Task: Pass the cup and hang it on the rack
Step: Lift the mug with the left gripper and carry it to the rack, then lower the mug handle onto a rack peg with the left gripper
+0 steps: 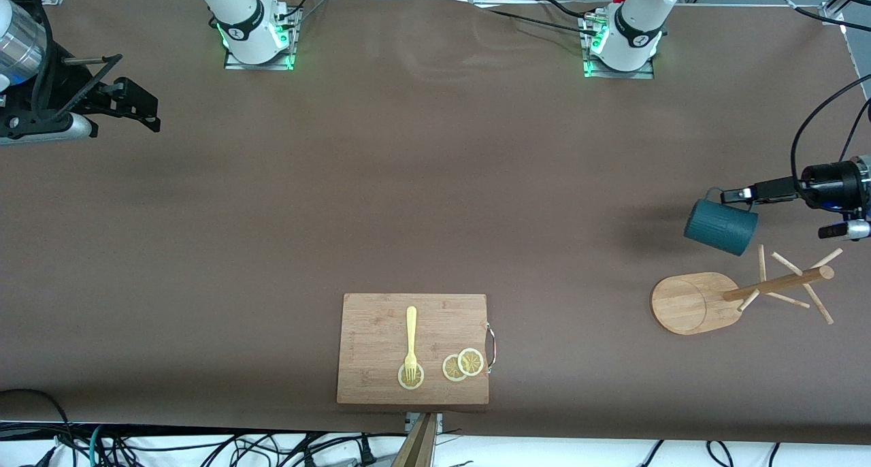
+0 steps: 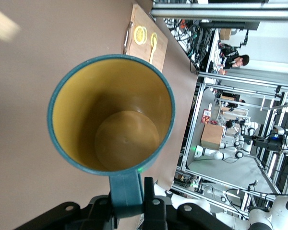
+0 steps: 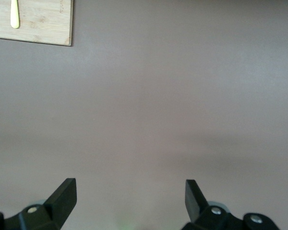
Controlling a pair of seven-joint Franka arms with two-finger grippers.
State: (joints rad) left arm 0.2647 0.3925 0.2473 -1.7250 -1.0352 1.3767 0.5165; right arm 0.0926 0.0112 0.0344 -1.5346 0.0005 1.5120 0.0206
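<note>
Next, I release the dark teal cup from my left gripper over the rack's slanted peg (image 1: 765, 259) near the post's tip. The cup now hangs tilted over bare table.
The dark teal cup (image 1: 720, 227) hangs tilted on its side in the air at the left arm's end of the table, over bare table right beside the rack's pegs. My left gripper (image 1: 738, 195) is shut on its handle. The left wrist view looks straight into the cup's yellowish inside (image 2: 110, 120), with the fingers (image 2: 152, 203) clamped on the handle. The wooden rack (image 1: 776, 286) stands on its rounded bamboo base (image 1: 680, 303), several thin pegs sticking out from its post. My right gripper (image 1: 133, 92) waits open and empty above the right arm's end of the table; it also shows in the right wrist view (image 3: 130, 191).
A rectangular wooden cutting board (image 1: 381, 331) with a metal handle lies near the front camera's edge, mid-table. On it are a yellow fork (image 1: 411, 341) and lemon slices (image 1: 463, 365). The board also shows in the left wrist view (image 2: 159, 48) and the right wrist view (image 3: 38, 24).
</note>
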